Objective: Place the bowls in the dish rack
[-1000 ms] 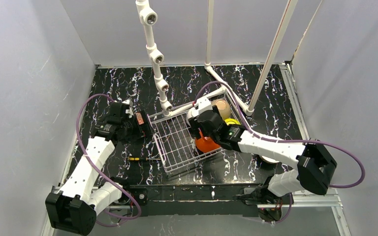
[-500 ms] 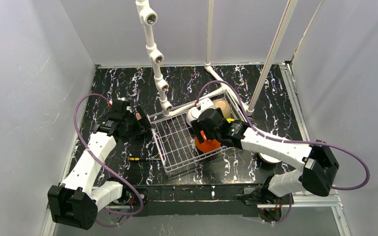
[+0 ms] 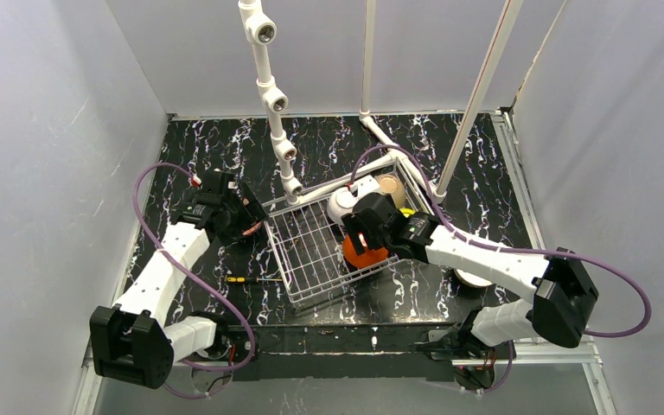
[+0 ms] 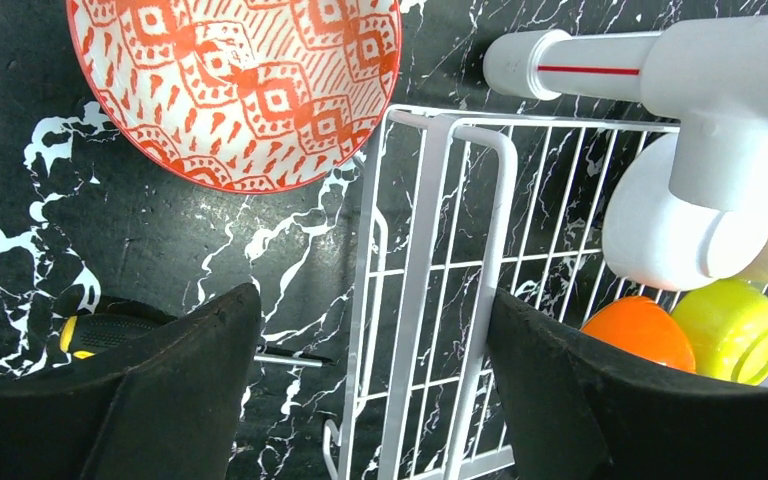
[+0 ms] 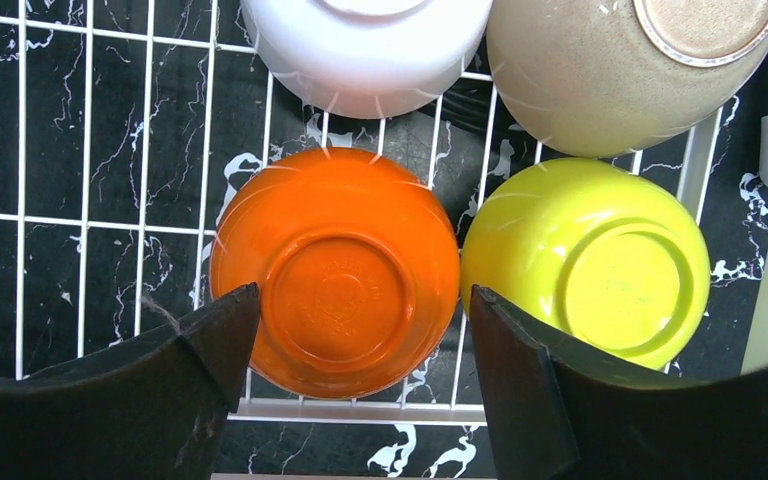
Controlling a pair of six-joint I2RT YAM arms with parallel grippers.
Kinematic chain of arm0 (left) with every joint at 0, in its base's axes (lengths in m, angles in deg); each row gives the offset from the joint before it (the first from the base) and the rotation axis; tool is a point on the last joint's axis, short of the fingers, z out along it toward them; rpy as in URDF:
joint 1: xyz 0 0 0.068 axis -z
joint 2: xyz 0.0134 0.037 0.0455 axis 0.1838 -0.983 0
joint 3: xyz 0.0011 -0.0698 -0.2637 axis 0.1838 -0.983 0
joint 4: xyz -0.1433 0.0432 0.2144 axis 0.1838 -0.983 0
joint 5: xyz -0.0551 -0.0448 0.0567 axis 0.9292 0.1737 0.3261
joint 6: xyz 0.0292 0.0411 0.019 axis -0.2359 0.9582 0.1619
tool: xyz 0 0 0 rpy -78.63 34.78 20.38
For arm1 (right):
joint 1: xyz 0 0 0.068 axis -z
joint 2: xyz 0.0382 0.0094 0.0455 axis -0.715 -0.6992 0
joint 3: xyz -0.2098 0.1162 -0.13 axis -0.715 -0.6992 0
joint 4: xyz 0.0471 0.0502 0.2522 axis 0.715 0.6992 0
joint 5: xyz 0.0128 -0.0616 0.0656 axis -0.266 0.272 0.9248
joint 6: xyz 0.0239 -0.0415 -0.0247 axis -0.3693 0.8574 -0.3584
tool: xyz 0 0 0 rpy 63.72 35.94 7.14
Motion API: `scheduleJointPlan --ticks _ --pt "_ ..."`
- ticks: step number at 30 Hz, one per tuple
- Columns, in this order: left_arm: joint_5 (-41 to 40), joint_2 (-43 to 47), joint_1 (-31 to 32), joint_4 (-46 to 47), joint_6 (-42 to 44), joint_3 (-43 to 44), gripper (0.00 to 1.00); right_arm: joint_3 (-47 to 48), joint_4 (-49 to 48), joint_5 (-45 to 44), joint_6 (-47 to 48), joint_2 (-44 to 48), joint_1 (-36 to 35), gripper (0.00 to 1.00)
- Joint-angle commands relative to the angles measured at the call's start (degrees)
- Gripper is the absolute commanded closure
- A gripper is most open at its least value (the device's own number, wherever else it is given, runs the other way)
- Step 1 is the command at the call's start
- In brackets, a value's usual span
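Observation:
I need to back my left gripper off, as its fingers are on either side of the dish rack's rim, and use it to take the patterned bowl by its edge [image 4: 84,62] away from the rack.
The dish rack [image 3: 311,251] is a wire basket at the table's middle. It holds several upturned bowls: white [image 5: 370,40], tan [image 5: 630,70], yellow-green [image 5: 590,260] and orange [image 5: 340,280]. My right gripper [image 5: 360,400] is open, with its jaws either side of the orange bowl [image 3: 365,255] and gripping nothing. My left gripper [image 4: 370,400] is open and empty above the rack's left rim [image 4: 430,300]. A red-orange and white patterned bowl [image 4: 235,85] lies on the table just left of the rack. A pale bowl [image 3: 471,278] lies right of the rack, half hidden by my right arm.
A white pipe frame [image 3: 272,95] rises behind the rack, and one pipe end [image 4: 600,65] overhangs its far left corner. A yellow-handled screwdriver [image 4: 100,335] lies on the table left of the rack. Grey walls close in both sides.
My right gripper has shifted right and nearer over the orange bowl, uncovering the white bowl. My left arm has swung farther back, keeping its gripper by the rack's left rim.

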Motion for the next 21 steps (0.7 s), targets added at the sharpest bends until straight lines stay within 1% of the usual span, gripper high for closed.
scheduleJointPlan --ticks 1,3,5,7,9,10,12,15,18,21 --pt "-16.35 0.36 -1.65 -4.55 -1.93 -2.33 0.22 0.03 1.64 -5.06 -0.61 0.86 0.6 0.18" --pt "-18.36 0.85 -1.64 -4.55 -2.68 -2.92 0.24 0.24 1.84 -6.13 -0.75 1.32 0.63 0.21" --pt "-20.19 0.98 -1.64 -4.87 -3.57 -3.35 0.24 0.66 2.12 -6.78 -1.14 1.85 0.56 0.22" --pt "-22.17 0.79 -1.64 -5.39 -4.98 -3.71 0.24 1.27 1.9 -5.61 -1.76 3.03 0.57 0.18" --pt "-23.9 0.32 -1.64 -6.83 -7.88 -3.37 0.24 0.96 -0.43 -3.39 -2.32 5.36 0.59 0.13" --pt "-23.98 0.21 -1.64 -7.02 -8.46 -3.32 0.23 0.7 -1.95 -2.06 -2.43 6.89 0.63 0.12" --pt "-22.03 0.61 -1.66 -5.25 -8.21 -3.85 0.18 0.53 -4.29 0.04 -2.64 9.33 0.61 0.11" --pt "-15.37 2.19 -1.72 0.07 -4.06 -4.92 0.12 0.76 -5.59 1.43 -2.89 11.48 0.63 0.11" --pt "-8.6 5.5 -1.73 5.38 0.05 -6.12 0.1 1.27 -5.07 1.42 -3.02 11.46 0.59 0.11" --pt "-8.18 10.64 -1.81 8.14 1.1 -7.25 0.06 0.78 -5.27 1.84 -3.33 11.1 0.71 0.11"
